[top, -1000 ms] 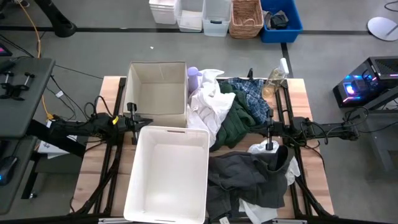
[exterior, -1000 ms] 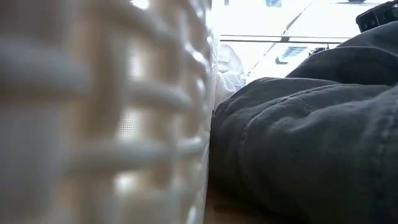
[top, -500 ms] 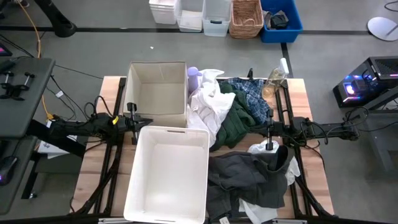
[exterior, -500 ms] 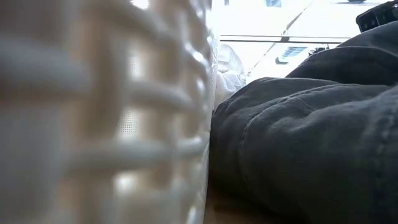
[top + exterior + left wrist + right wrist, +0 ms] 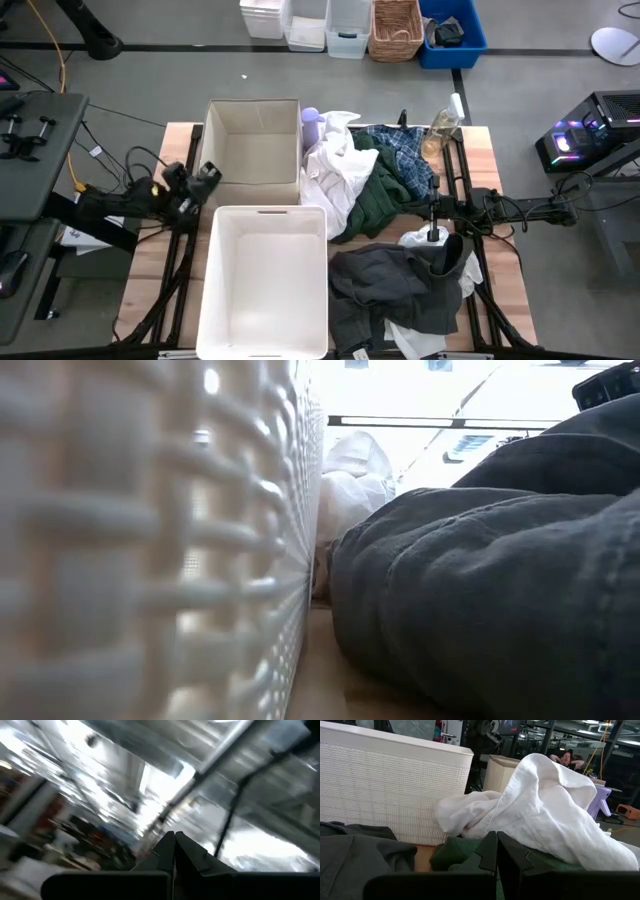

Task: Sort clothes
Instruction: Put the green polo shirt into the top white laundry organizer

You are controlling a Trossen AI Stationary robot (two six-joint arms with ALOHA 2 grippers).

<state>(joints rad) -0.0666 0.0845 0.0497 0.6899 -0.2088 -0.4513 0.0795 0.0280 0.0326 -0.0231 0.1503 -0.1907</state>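
I will move my right gripper to the dark green garment next and close it on its middle part (image 5: 372, 187) (image 5: 547, 860), beside the white garment.
The clothes lie in a pile on the table's right half: white garments (image 5: 335, 165), a dark green one (image 5: 380, 195), a blue-and-white plaid one (image 5: 405, 155) and a dark grey one (image 5: 400, 285) at the near side. The dark grey one also fills the low view's right half (image 5: 480, 600). My left gripper (image 5: 210, 173) is shut and empty, raised at the table's left, beside the white plastic bin's far left corner; in its wrist view (image 5: 174, 842) it points up at the ceiling. My right gripper (image 5: 428, 210) is shut and empty, low by the pile, facing the white garment (image 5: 540, 805) and the green one (image 5: 465, 851).
A rigid white plastic bin (image 5: 205, 300) stands at the near left, its mesh wall close in the low view (image 5: 150, 560). A beige fabric bin (image 5: 210, 150) stands behind it. A lilac bottle (image 5: 311, 122) and a clear bottle (image 5: 442, 130) stand at the far edge.
My left gripper has risen and drawn back toward the table's left edge, tipping up until it faces the ceiling. The white plastic bin has turned a little, now square with the table, and has shifted slightly toward the left edge.
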